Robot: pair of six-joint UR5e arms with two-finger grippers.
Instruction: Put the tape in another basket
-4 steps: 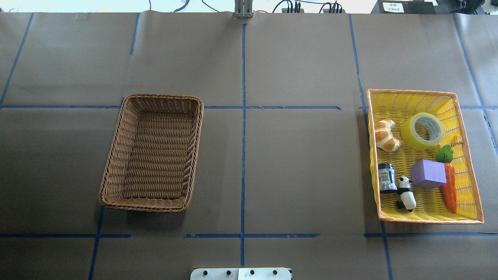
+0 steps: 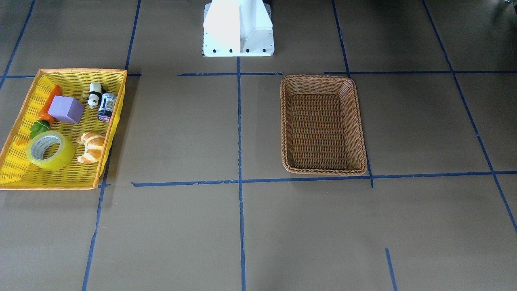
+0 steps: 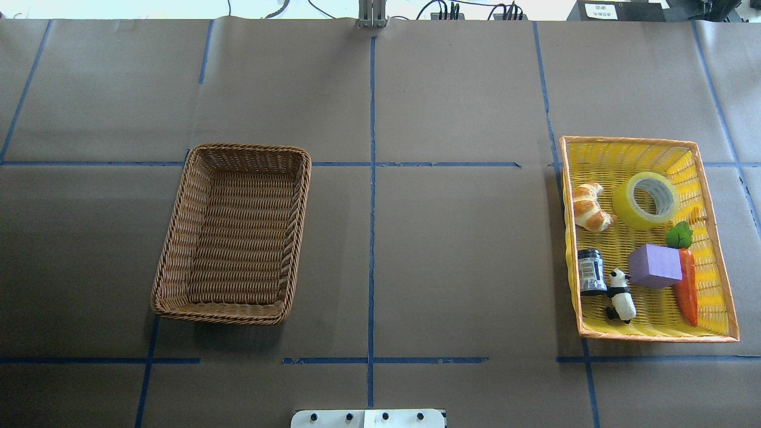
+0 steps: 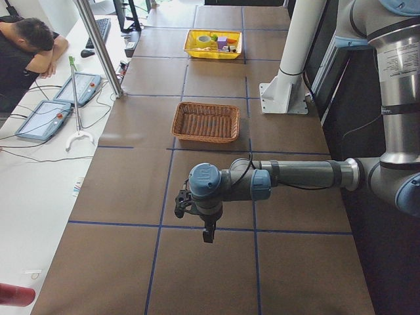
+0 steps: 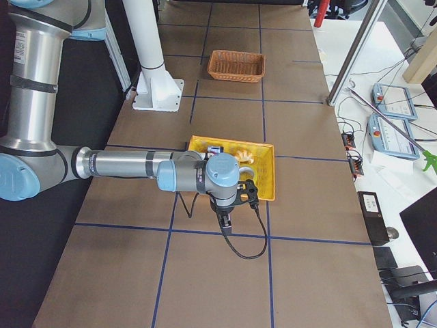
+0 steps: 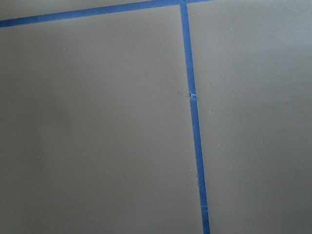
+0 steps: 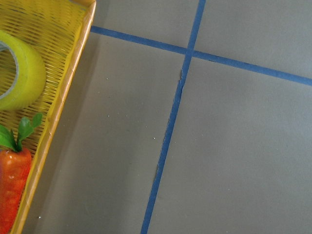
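Note:
I need to next move my right gripper to the yellow-green tape roll and close it on the roll's side (image 2: 32, 150) (image 7: 25, 73) farthest from the croissant.
The yellow-green tape roll (image 3: 646, 200) lies flat in the far half of the yellow basket (image 3: 630, 141), beside a croissant (image 3: 588, 207). It also shows in the front view (image 2: 50, 150) and at the left edge of the right wrist view (image 7: 17, 73). The brown wicker basket (image 3: 302, 220) stands empty on the left half of the table (image 2: 323, 76). The left gripper (image 4: 209, 231) and the right gripper (image 5: 225, 222) show only in the side views, above the table, the right one near the yellow basket. I cannot tell whether they are open or shut.
The yellow basket also holds a purple block (image 3: 654, 266), a carrot (image 3: 688, 285), a panda figure (image 3: 620, 295) and a dark jar (image 3: 591, 271). The robot's white base (image 2: 238, 28) stands at the near middle edge. An operator (image 4: 33, 49) sits beside the table.

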